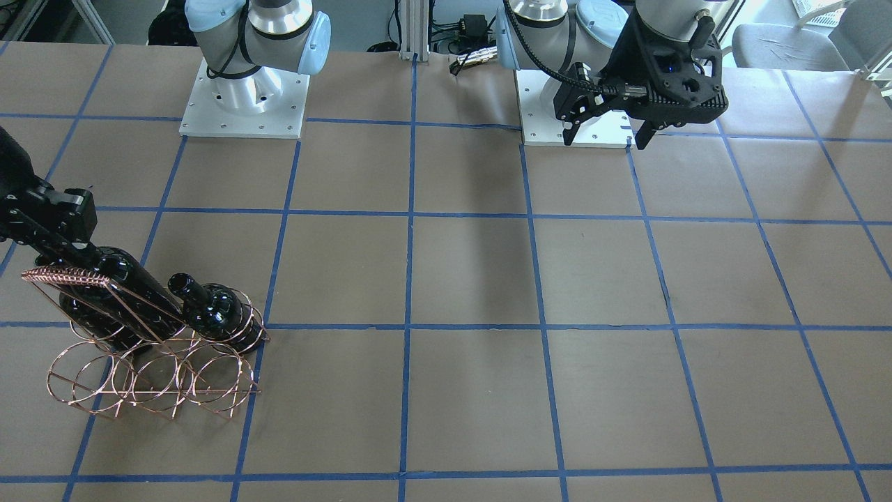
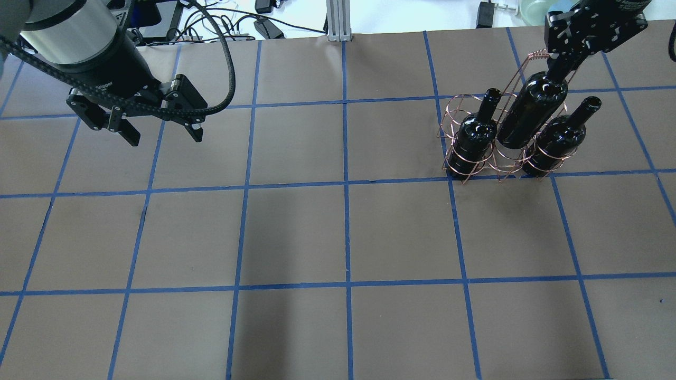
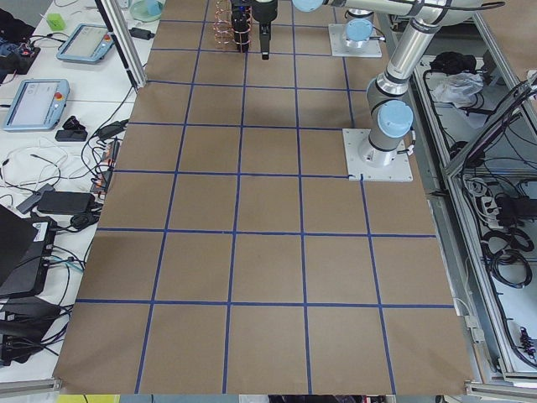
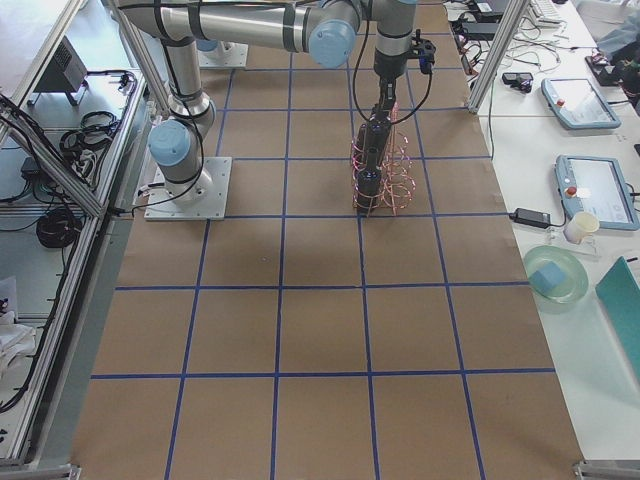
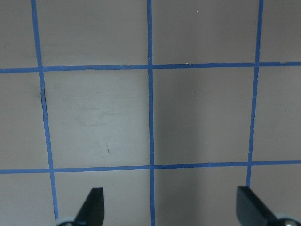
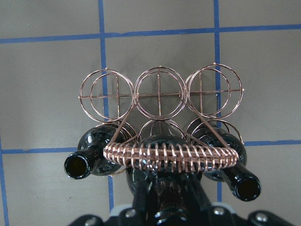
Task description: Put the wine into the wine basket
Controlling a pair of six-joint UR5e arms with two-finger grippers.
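Observation:
My right gripper is to place the middle wine bottle deep in the basket's middle upper ring [image 1: 163, 314] [image 6: 160, 145]. It will let go of the bottle there, between the black bottles.
The copper wire wine basket [image 2: 458, 108] stands at the table's far right; it also shows in the front view [image 1: 153, 380] and the right wrist view [image 6: 159, 92]. My right gripper [image 2: 561, 64] is shut on the neck of the middle wine bottle [image 2: 532, 113], which is held tilted just above the basket's middle ring, under the coil-wrapped bar [image 6: 169, 157]. Two look-alike black bottles [image 2: 473, 136] [image 2: 554, 141] stand upright in the rings on either side. My left gripper [image 2: 158, 134] is open and empty, hanging above the table's far left; it also shows in the front view [image 1: 605, 136].
The brown table with its blue tape grid [image 2: 346, 184] spreads between the two arms. The arm bases [image 1: 244, 104] [image 1: 578, 118] stand at the robot's edge. The basket's lower row of rings [image 6: 159, 94] holds nothing. Cables and devices [image 2: 264, 26] lie beyond the far edge.

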